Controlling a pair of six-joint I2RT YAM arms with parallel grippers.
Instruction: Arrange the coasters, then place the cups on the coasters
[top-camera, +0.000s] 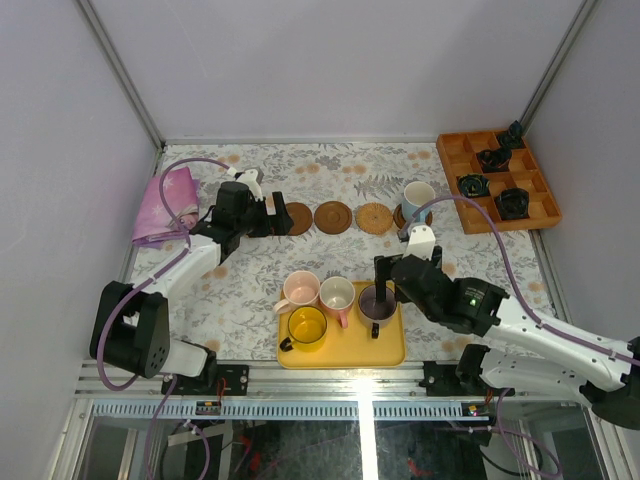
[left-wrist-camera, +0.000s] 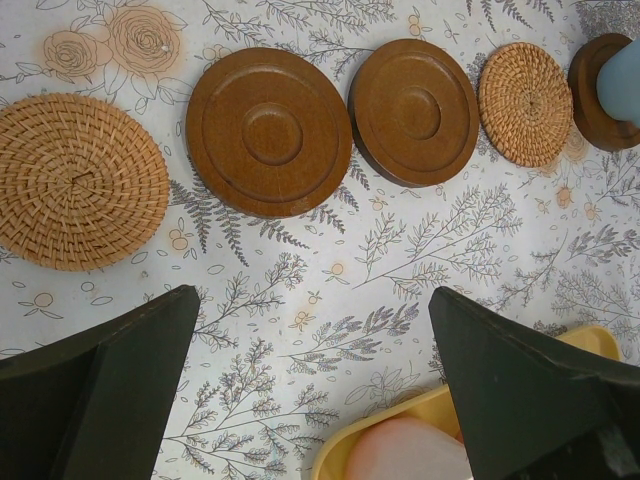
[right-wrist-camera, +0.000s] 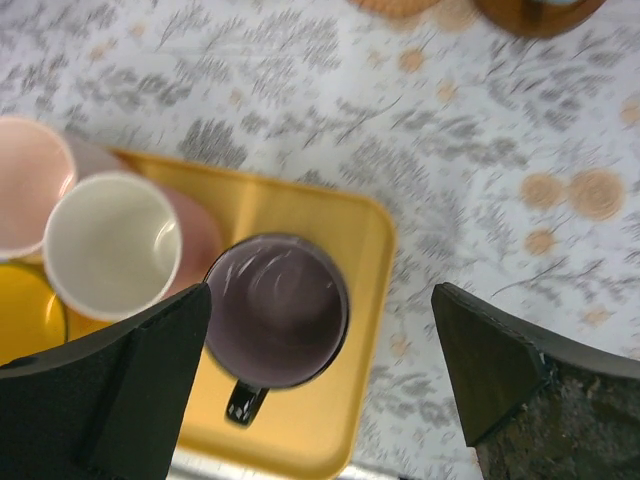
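The robot's right gripper will next move to the grey-purple cup's black handle (top-camera: 375, 331) (right-wrist-camera: 245, 402), at the near side of the yellow tray, and close there.
Five coasters lie in a row in the left wrist view: a tan woven one (left-wrist-camera: 80, 180), two dark ones (left-wrist-camera: 268, 130) (left-wrist-camera: 413, 112), a small tan one (left-wrist-camera: 525, 103) and a dark one (left-wrist-camera: 598, 95) under the light blue cup (left-wrist-camera: 625, 78) (top-camera: 418, 197). My left gripper (left-wrist-camera: 315, 380) (top-camera: 262, 216) hangs open above the cloth just near of the row, holding nothing. On the yellow tray (top-camera: 345, 350) stand the pale pink cup (top-camera: 300, 290), the pink cup with white inside (top-camera: 337, 294), the yellow cup (top-camera: 307, 326) and the grey-purple cup (right-wrist-camera: 277, 310). My right gripper (right-wrist-camera: 320, 300) (top-camera: 385, 282) is open above the grey-purple cup, clear of it.
An orange compartment box (top-camera: 455, 175) with small black objects sits at the back right. A crumpled pink cloth (top-camera: 165, 205) lies at the back left. Grey walls close in the flower-patterned table on three sides.
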